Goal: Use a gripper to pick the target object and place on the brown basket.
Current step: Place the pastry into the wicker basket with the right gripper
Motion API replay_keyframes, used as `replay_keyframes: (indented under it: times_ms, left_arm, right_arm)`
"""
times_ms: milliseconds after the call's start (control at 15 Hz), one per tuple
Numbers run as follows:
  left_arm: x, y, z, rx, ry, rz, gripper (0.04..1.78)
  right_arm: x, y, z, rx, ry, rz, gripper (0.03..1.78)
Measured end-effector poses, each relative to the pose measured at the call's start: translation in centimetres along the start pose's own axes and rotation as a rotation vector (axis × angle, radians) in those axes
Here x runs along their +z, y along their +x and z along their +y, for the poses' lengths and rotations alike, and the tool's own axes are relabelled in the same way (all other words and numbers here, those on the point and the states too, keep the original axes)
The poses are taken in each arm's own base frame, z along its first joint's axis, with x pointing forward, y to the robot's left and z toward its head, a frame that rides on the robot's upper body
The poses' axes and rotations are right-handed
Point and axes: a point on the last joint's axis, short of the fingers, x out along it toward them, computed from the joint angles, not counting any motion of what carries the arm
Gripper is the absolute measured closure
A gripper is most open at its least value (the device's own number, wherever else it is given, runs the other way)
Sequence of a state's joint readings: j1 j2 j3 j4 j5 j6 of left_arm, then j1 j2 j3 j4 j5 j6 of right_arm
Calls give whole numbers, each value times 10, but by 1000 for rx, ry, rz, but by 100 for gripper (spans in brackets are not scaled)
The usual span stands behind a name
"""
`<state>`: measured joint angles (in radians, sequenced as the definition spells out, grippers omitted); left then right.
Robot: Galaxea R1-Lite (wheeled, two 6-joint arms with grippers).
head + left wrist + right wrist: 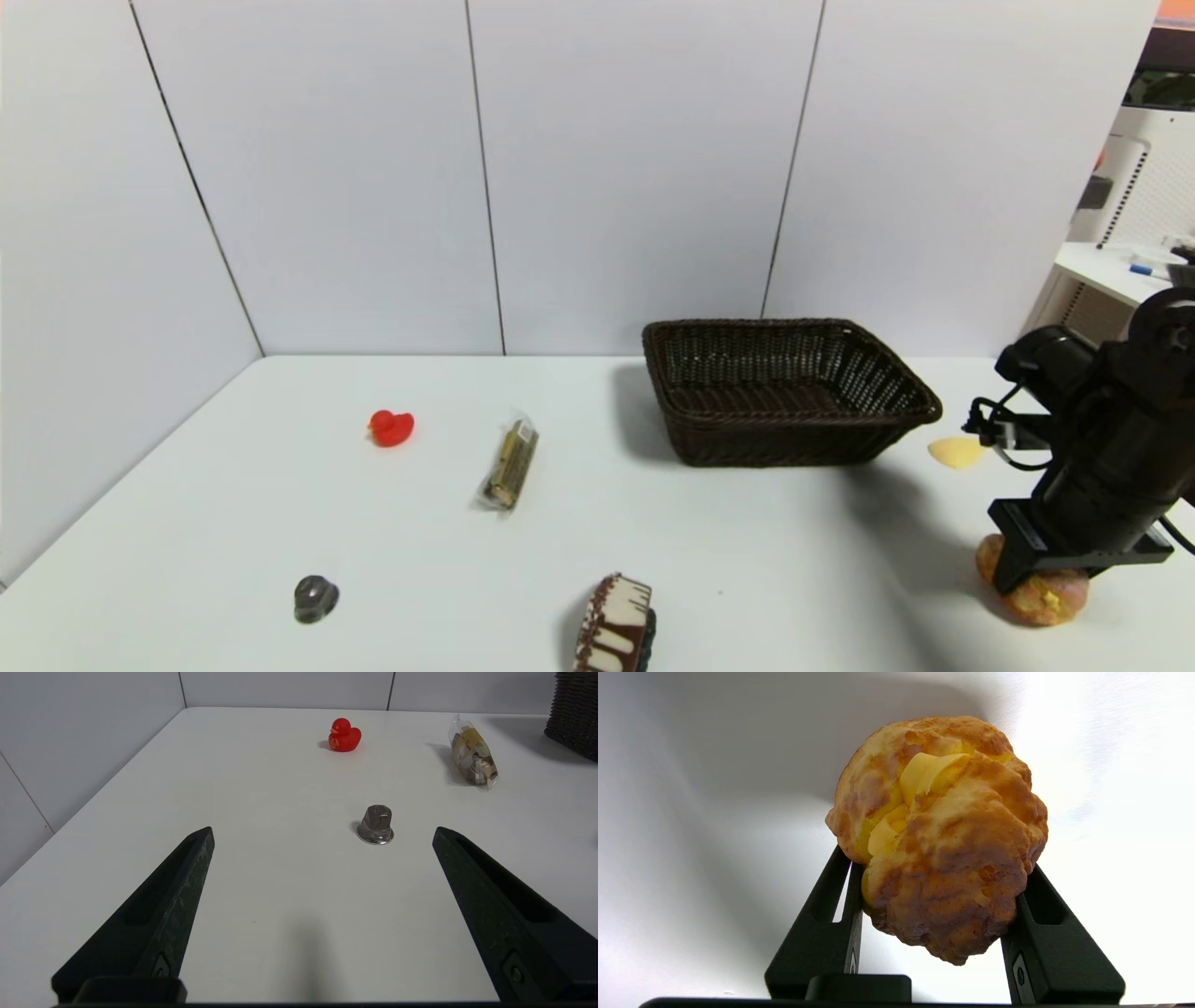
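Observation:
My right gripper is holding the cream puff. It will let go of it inside the brown basket's end [832, 394] nearest the pale yellow piece.
The cream puff [1038, 597], brown bun halves with yellow filling, rests on the white table at the near right. My right gripper [1032, 571] comes down onto it from above. In the right wrist view the puff [943, 835] fills the space between the two black fingers [822, 924], which press on both its sides, so the right gripper [938, 863] is shut on it. The brown wicker basket [896, 373] stands empty farther back, to the puff's left. My left gripper [322, 830] is open and empty over the table's left side, out of the head view.
A striped cake slice [616, 625] lies at the near middle. A grey metal cap [316, 598], a red duck [390, 427] and a wrapped snack bar [509, 464] lie on the left. A pale yellow piece [957, 453] lies beside the basket's right corner.

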<state>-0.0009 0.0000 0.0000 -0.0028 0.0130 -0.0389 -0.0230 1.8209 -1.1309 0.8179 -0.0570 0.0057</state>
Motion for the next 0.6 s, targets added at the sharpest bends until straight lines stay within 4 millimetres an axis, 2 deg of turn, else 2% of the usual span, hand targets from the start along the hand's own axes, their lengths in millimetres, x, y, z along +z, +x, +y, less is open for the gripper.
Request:
replay_keyframes:
  times_ms: [133,333,600]
  left_arm:
    - [0,0,0,0,0,0,13]
    - [0,0,0,0,0,0,13]
    - [0,0,0,-1,0,0,13]
  right_arm:
    - [4,-14,-2,-20,6,-63,101]
    - [16,-45,-2,-23,9,-208,101]
    - [42,-104,9,-6,-17,-476,101]
